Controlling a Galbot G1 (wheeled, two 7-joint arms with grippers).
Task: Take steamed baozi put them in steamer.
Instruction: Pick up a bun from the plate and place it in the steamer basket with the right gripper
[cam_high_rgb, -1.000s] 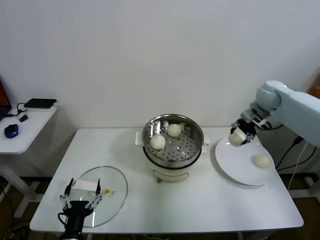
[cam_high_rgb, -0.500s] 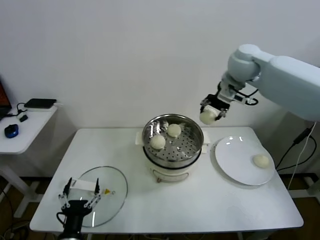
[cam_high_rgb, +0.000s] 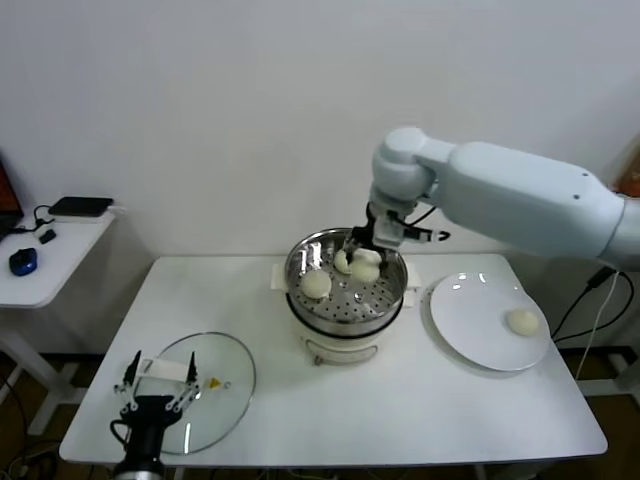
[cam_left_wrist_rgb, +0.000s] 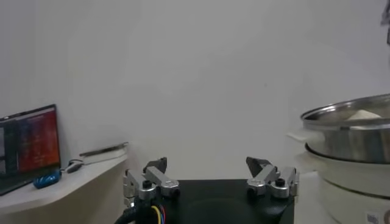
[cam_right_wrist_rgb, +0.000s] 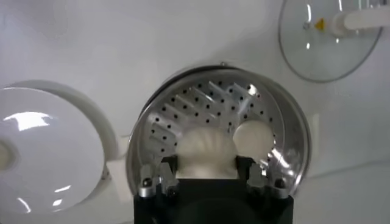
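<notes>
The baozi in my right gripper needs to be released on the front part of the steamer's perforated bottom (cam_high_rgb: 347, 306) (cam_right_wrist_rgb: 208, 98), close to the steamer's rim.
The steamer (cam_high_rgb: 352, 302) is a steel basket on a white pot at the table's middle. Two baozi lie in it, one at the left (cam_high_rgb: 316, 285) and one at the back (cam_high_rgb: 343, 260). My right gripper (cam_high_rgb: 365, 262) is shut on a third baozi (cam_high_rgb: 366, 270) and holds it low over the basket's back right. In the right wrist view the held baozi (cam_right_wrist_rgb: 206, 149) sits between the fingers, above the perforated floor (cam_right_wrist_rgb: 201, 106), next to another baozi (cam_right_wrist_rgb: 254, 137). A fourth baozi (cam_high_rgb: 522, 321) lies on the white plate (cam_high_rgb: 470, 320). My left gripper (cam_high_rgb: 160, 395) is open and parked at the front left.
A glass lid (cam_high_rgb: 215, 385) lies flat at the front left, under the left gripper. The plate lies right of the steamer. A white side table (cam_high_rgb: 50, 250) with a mouse and cables stands beyond the table's left edge.
My right arm has carried the baozi from above the plate leftward to the steamer and now holds it over the basket. The left arm has not moved.
</notes>
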